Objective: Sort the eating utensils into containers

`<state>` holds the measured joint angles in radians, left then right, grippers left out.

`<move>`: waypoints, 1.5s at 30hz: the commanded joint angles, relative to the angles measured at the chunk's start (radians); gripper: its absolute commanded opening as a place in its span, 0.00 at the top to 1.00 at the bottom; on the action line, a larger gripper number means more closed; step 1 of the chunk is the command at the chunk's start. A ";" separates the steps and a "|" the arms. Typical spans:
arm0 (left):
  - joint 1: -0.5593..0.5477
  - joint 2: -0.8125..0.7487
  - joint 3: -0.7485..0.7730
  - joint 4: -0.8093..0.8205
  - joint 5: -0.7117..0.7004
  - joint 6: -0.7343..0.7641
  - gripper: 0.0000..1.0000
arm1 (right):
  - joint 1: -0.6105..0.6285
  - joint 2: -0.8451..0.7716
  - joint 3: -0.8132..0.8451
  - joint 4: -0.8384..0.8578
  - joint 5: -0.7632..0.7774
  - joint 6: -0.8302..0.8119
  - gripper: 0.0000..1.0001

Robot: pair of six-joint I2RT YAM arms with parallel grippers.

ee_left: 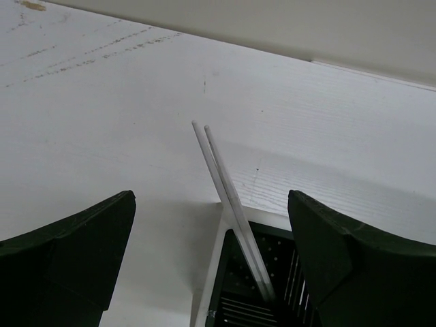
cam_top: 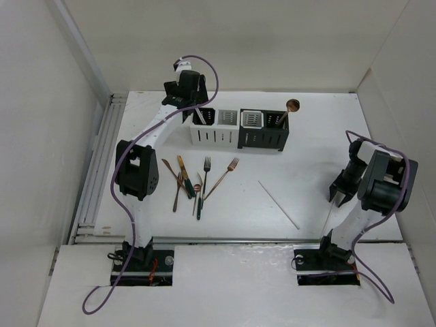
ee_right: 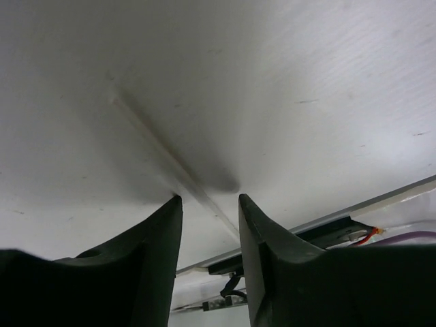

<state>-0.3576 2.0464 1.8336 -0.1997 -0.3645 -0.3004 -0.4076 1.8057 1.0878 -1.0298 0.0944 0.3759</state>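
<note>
The white stick slants across my right fingers, so I need to open them and grip the stick's body (ee_right: pixel 206 197) in line before lifting.
The containers (cam_top: pixel 238 129) stand in a row of four at the back of the table, two white and two black. My left gripper (cam_top: pixel 194 103) hovers open above the leftmost white one (ee_left: pixel 216 272), where two white sticks (ee_left: pixel 228 191) lean between my spread fingers (ee_left: pixel 82 252), untouched. A copper spoon (cam_top: pixel 293 105) stands in the rightmost black caddy. Several forks, knives and spoons (cam_top: pixel 197 178) lie in a loose pile left of centre. A white stick (cam_top: pixel 278 204) lies alone mid-table. My right gripper (cam_top: pixel 335 194) is low over another white stick (ee_right: pixel 157 146), jaws slightly apart, gripping nothing.
White walls enclose the table at the back and on both sides. A metal rail (cam_top: pixel 92 184) runs along the left edge. Purple cables (cam_top: pixel 204 71) loop over both arms. The table's near edge (ee_right: pixel 381 204) and wiring show beyond the right fingers.
</note>
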 commanded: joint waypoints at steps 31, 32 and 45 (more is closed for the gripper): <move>0.003 -0.138 -0.077 0.023 -0.091 0.069 0.07 | 0.161 0.333 0.469 0.113 0.047 0.012 0.73; 0.003 -0.138 -0.077 0.023 -0.091 0.069 0.07 | 0.171 0.321 0.425 0.112 0.035 0.002 0.71; 0.003 -0.147 -0.086 0.014 -0.073 0.050 0.07 | 0.199 0.213 0.224 0.148 -0.003 0.001 0.69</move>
<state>-0.3576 1.9762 1.7470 -0.1974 -0.4362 -0.2443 -0.2214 1.9720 1.3705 -0.9451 0.0971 0.3695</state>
